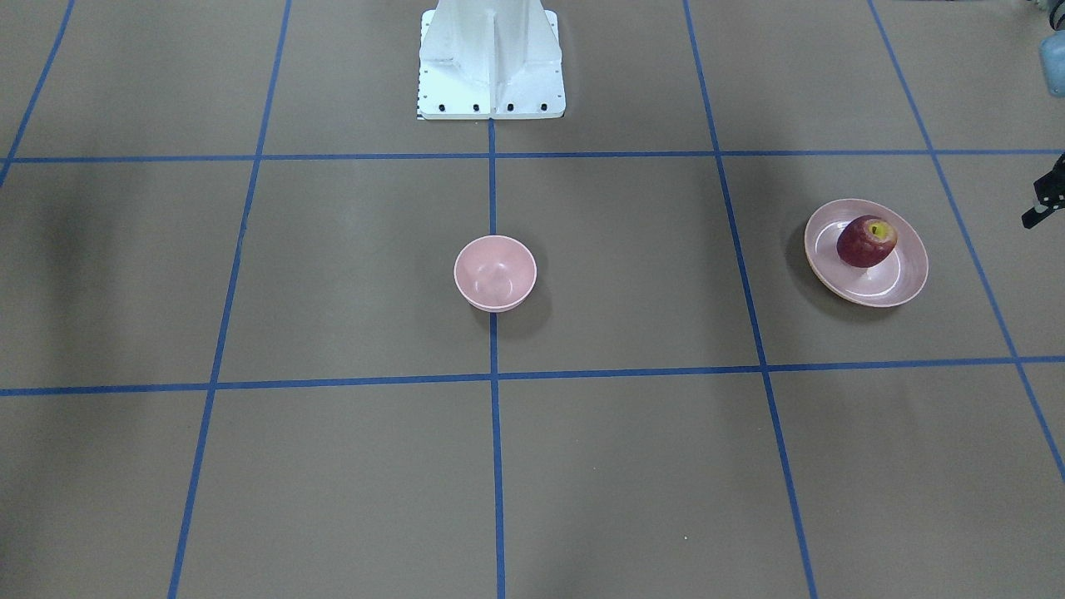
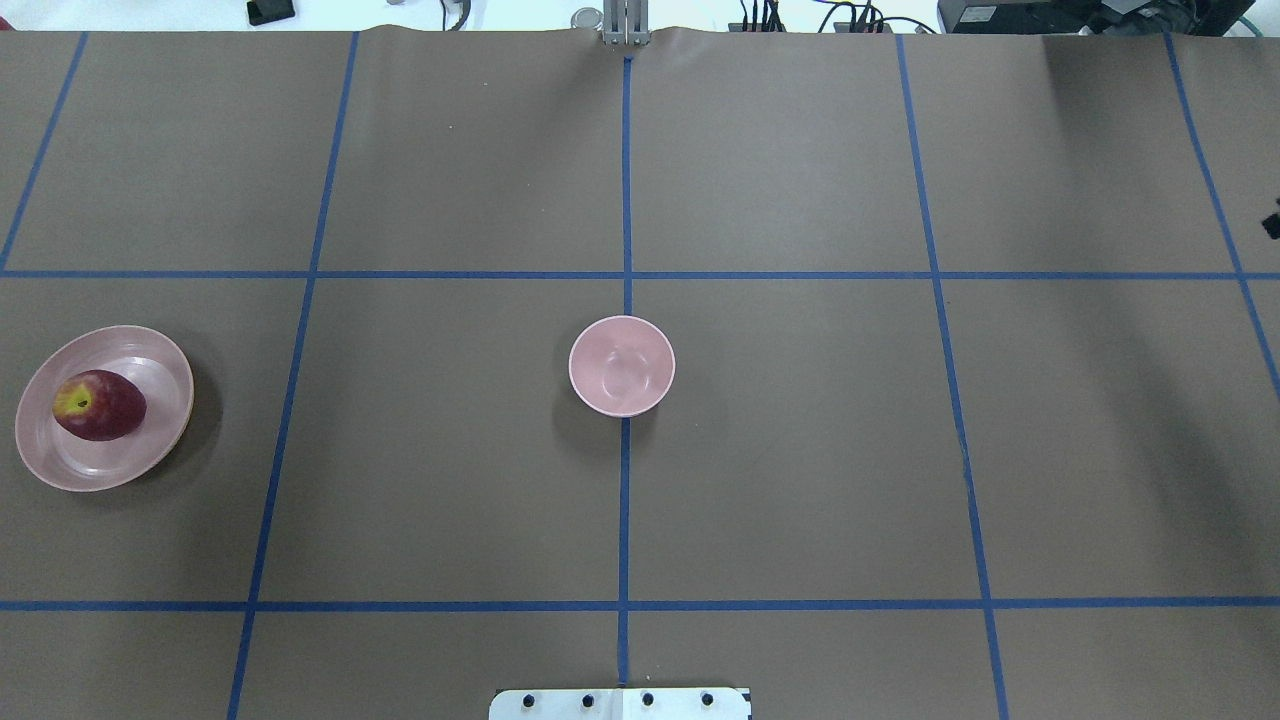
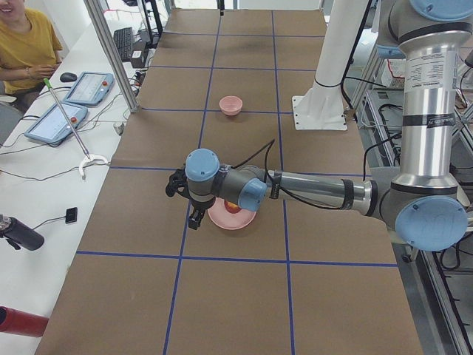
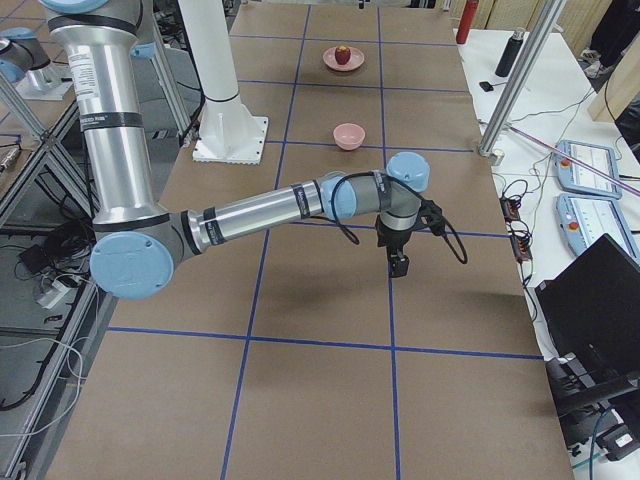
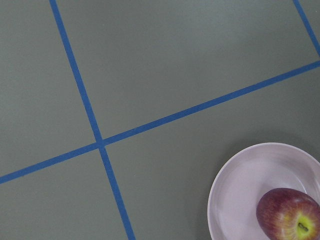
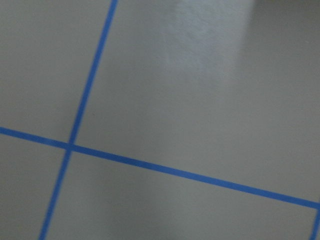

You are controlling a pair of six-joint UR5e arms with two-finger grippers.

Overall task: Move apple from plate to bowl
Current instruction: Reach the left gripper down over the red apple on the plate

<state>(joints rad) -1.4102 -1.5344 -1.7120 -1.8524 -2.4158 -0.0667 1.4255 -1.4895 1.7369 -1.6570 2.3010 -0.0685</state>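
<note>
The robot's left gripper needs to close on the sides of the dark red apple (image 1: 866, 239) (image 5: 289, 214), with the apple's yellow stem end between its fingers.
The dark red apple (image 1: 866, 241) lies on the shallow pink plate (image 1: 911, 274) at the table's left end; both also show in the overhead view, apple (image 2: 98, 405) and plate (image 2: 155, 355). The small deep pink bowl (image 1: 495, 273) stands empty at the table's middle (image 2: 621, 365). My left gripper (image 3: 195, 217) hangs well above the table beside the plate, on its operator side; only a black edge of it shows in the front view (image 1: 1040, 208). My right gripper (image 4: 398, 264) hangs over bare table far to the right. I cannot tell whether either is open or shut.
The white robot base (image 1: 491, 62) stands behind the bowl. Blue tape lines divide the brown table. The left wrist view shows the plate's rim (image 5: 225, 185) and the apple (image 5: 290, 215) at its lower right. Metal posts (image 3: 111, 52) and tablets line the operators' side.
</note>
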